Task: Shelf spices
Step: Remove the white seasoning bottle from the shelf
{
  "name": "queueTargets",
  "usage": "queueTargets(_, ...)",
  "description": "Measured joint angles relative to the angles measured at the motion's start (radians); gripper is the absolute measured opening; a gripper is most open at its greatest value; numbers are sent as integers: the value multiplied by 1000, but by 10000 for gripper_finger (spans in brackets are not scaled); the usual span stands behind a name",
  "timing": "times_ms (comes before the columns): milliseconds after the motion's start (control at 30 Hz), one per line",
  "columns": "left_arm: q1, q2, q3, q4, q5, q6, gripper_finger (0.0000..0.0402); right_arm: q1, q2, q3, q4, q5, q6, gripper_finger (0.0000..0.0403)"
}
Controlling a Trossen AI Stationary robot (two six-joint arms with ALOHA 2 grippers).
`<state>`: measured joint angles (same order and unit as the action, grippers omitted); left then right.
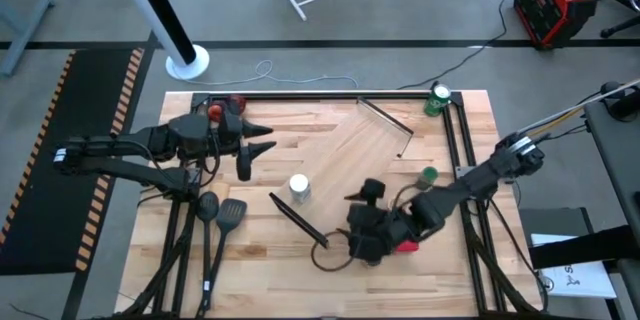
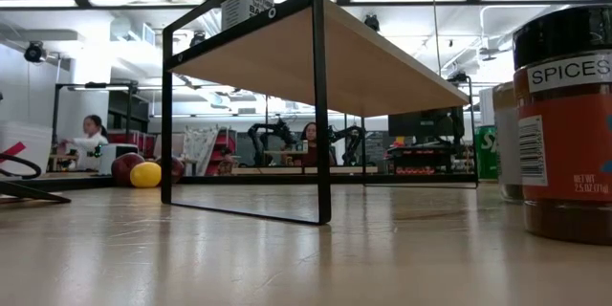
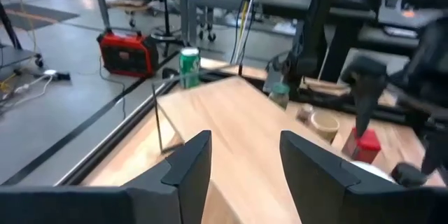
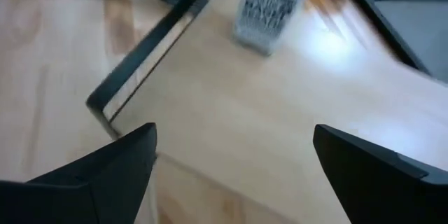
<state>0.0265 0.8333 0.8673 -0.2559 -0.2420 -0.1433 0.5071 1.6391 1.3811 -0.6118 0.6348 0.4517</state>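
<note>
The white-topped jar on the shelf's board should be next for my right gripper, which will go there and close on the jar's upper body (image 1: 300, 191).
The shelf (image 1: 350, 160) lies slanted across the table's middle; in the low view it (image 2: 316, 57) shows end on. A white-topped jar (image 1: 299, 188) stands on its board near the left end, also seen as the jar (image 4: 269, 10) ahead of my right gripper. My right gripper (image 1: 352, 225) hovers open over the shelf's near side, fingers wide apart (image 4: 231, 175). My left gripper (image 1: 262, 148) is open (image 3: 241, 164) at the shelf's left end. A green-topped jar (image 1: 428, 173), a tan-topped jar (image 3: 324, 122) and a red square-topped jar (image 3: 367, 143) stand on the table. A black-topped jar (image 2: 569, 134) stands close to the low camera.
A green can (image 1: 437, 100) stands at the far right corner. Red fruit (image 1: 215, 110) and yellow fruit (image 2: 145, 174) lie at the far left. A black spoon and a black spatula lie at the near left. A black frame (image 1: 465, 160) edges the tabletop.
</note>
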Motion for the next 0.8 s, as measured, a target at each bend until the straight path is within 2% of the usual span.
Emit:
queueTargets(167,0,8,0,-40,1,2,155,-96,-23,0,136,-105,-123,364)
queueTargets(400,0,52,0,-49,65,26,161,-219,-15,-4,293,-183,-237,364)
queueTargets(567,0,77,0,-46,70,32,165,-277,2,-5,393,-340,-250,364)
queueTargets(800,0,84,0,-45,70,30,156,-305,37,-3,430,-354,-268,364)
